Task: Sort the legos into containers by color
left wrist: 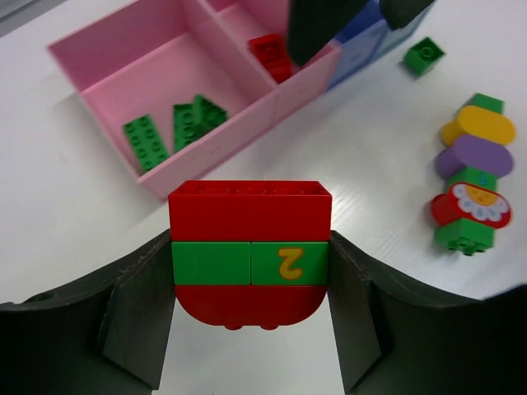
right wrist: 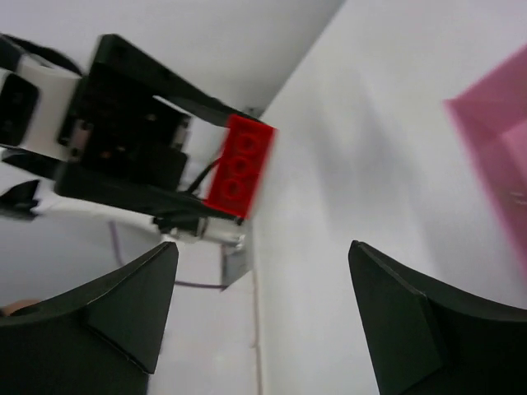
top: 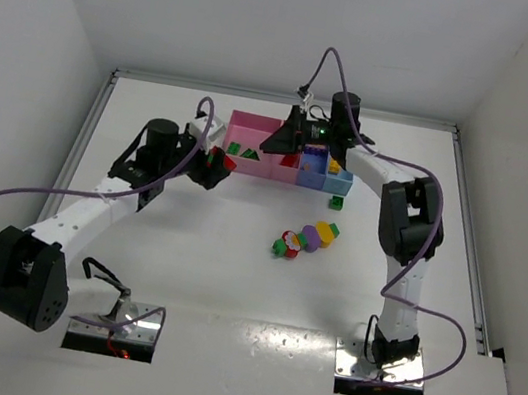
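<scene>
The red and green bricks are joined in a stack in my left gripper, so my right gripper should grip the red end (right wrist: 241,164) and pull it off before sorting.
My left gripper (top: 214,166) is shut on a stack of legos, red, green, red (left wrist: 249,216), with a yellow "2" on the green band. It holds the stack above the table, just left of the wide pink container (top: 253,123). That container (left wrist: 107,78) holds green bricks (left wrist: 196,120). The narrow pink container (left wrist: 309,78) holds a red brick (left wrist: 270,53). My right gripper (top: 281,142) hovers open and empty over the pink containers. In its wrist view (right wrist: 263,247) it faces the left gripper and the red stack (right wrist: 240,164).
The purple-blue bin (top: 313,161) and the light blue bin (top: 340,179) join the pink ones on the right. A loose green brick (top: 337,203) lies in front of them. A multicolour lego stack (top: 305,238) lies mid-table and also shows in the left wrist view (left wrist: 473,169).
</scene>
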